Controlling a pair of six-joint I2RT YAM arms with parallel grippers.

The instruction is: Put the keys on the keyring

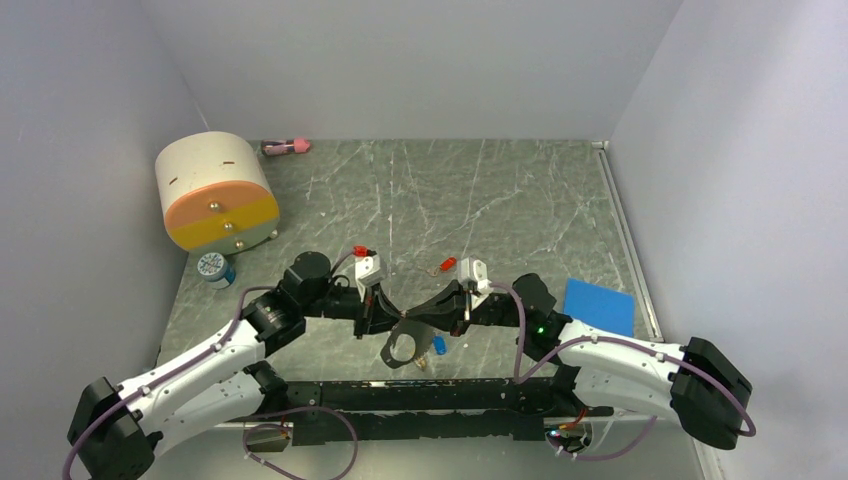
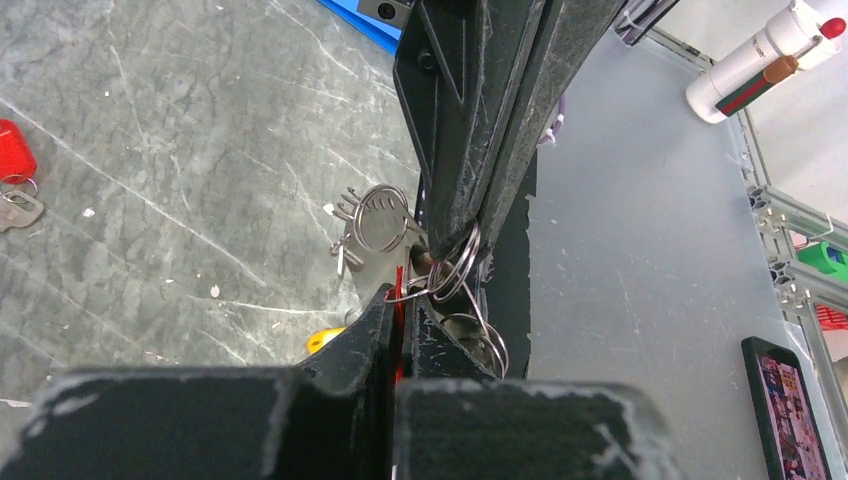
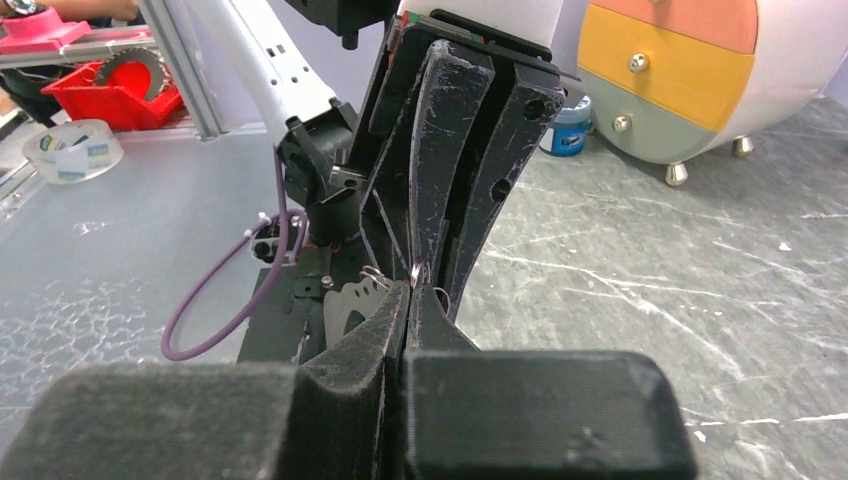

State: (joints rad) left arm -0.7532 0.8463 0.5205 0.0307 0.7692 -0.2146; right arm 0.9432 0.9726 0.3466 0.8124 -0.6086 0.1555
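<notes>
My left gripper is pinching the red key's head below the wire ring. It should open and grab the wire ring itself (image 2: 445,282), close under my right gripper.
Both grippers meet tip to tip above the near middle of the table. My left gripper (image 2: 403,295) (image 1: 385,318) is shut on a thin red key head seen edge-on, with a small wire ring through it. My right gripper (image 3: 412,285) (image 1: 425,315) is shut on the thin wire ring of the keyring (image 2: 378,225). Its pale saw-toothed plate hangs beside the fingers and also shows in the right wrist view (image 3: 350,305). A second red-headed key (image 2: 12,155) lies on the table joined to a silver key (image 2: 18,210).
The cream-and-orange drum (image 1: 215,195) stands at the back left with a blue-capped jar (image 1: 215,268) in front of it. A pink tube (image 1: 285,147) lies by the back wall. A blue pad (image 1: 598,305) lies at the right. A small yellow object (image 2: 322,338) hangs from the keyring under the grippers.
</notes>
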